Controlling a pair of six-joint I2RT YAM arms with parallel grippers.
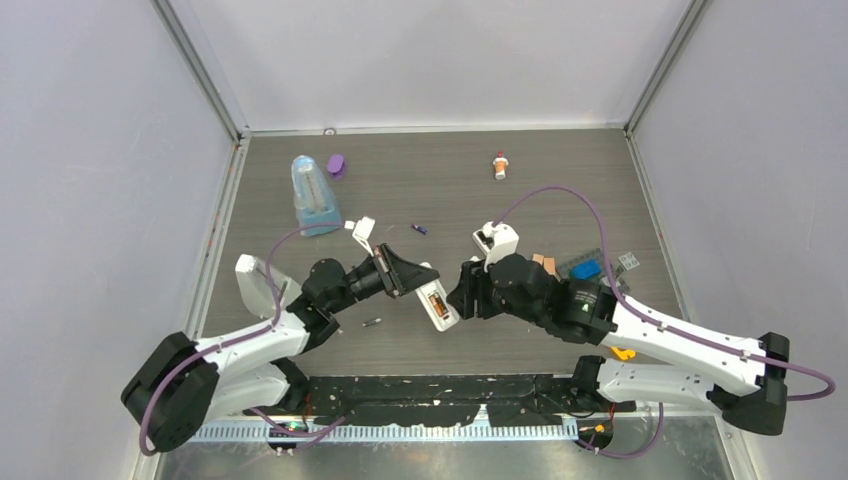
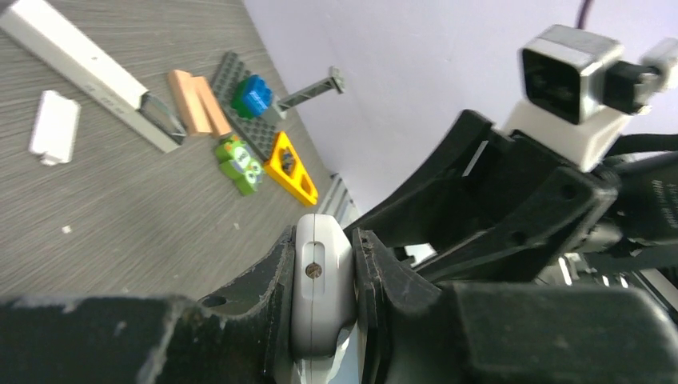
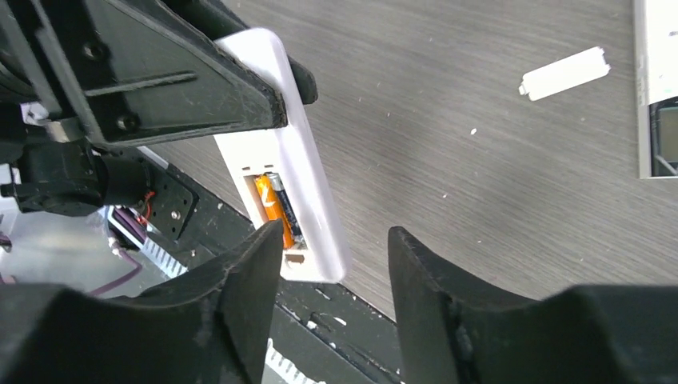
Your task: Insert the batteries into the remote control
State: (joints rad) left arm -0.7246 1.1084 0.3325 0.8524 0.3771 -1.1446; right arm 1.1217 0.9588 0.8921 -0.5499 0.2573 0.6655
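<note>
Next, I set the white remote control, now hanging above the table's front middle, on the table (image 1: 437, 305) between the loose dark battery and the yellow piece with my left gripper.
The white remote control (image 1: 438, 305) hangs above the table's front middle, its back side up, with my left gripper (image 1: 420, 282) shut on its upper end. In the left wrist view the jaws of that gripper (image 2: 324, 246) press on both flat faces of the remote (image 2: 321, 288). The open compartment holds an orange battery (image 3: 270, 210) and a dark battery (image 3: 286, 202) side by side. My right gripper (image 3: 334, 246) stands open around the remote's lower end (image 3: 316, 240), gripping nothing. A dark battery (image 1: 372, 322) and a purple battery (image 1: 420, 229) lie loose on the table.
A small white cover (image 3: 564, 74) and a long white bar (image 2: 88, 68) lie right of the remote. Peach blocks (image 2: 198, 102), a blue brick on a grey plate (image 2: 253, 96), a green figure (image 2: 238, 160) and a yellow piece (image 2: 292, 168) sit beyond. A clear bottle (image 1: 313, 195), purple cap (image 1: 336, 165) and red-and-white bottle (image 1: 500, 165) stand far back.
</note>
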